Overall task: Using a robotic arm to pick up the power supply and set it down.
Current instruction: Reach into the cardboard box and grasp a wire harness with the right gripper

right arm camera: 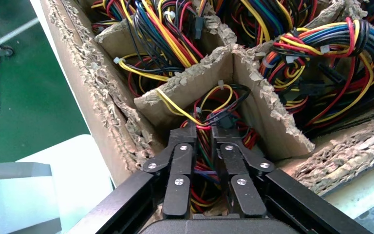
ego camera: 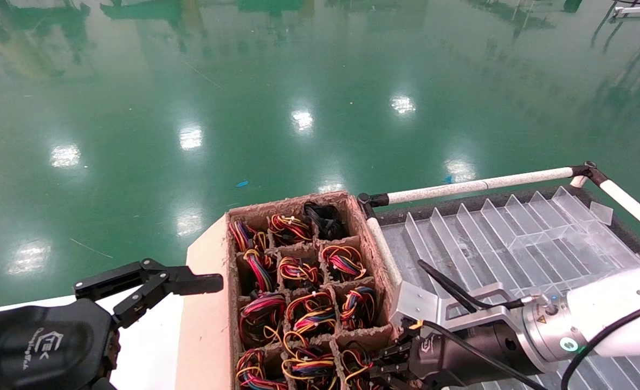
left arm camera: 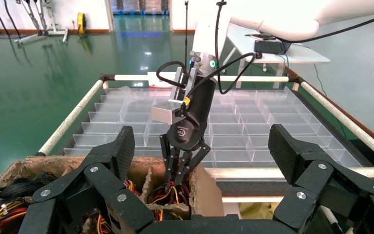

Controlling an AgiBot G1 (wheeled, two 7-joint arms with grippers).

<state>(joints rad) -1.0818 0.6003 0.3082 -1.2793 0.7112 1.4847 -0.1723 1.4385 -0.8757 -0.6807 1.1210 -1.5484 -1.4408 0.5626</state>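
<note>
The power supply's bundle has only a few loose wires in my right gripper, so that gripper should open and close around the bundle's thick part (right arm camera: 205, 150) before lifting.
The power supply shows only as its tied bundle of red, yellow and black wires (right arm camera: 213, 111); its grey body is hidden down in a near-corner cell of the cardboard box (ego camera: 207, 303). My right gripper (right arm camera: 203, 130), on the white robotic arm (ego camera: 612, 314), reaches down into that cell, shut on the wires between its fingers. The head view shows this gripper (ego camera: 378, 369) at the box's near right corner. From the left wrist view the same gripper (left arm camera: 172, 179) dips behind the cell wall. My left gripper (ego camera: 162, 295) hangs open left of the box, holding nothing.
The other cells of the box hold several similar wire bundles (ego camera: 298, 271). Right of the box lies a clear plastic divider tray (ego camera: 515, 238) framed by white padded rails (ego camera: 477, 187). A white tabletop (ego camera: 146, 346) lies under my left gripper; green floor lies beyond.
</note>
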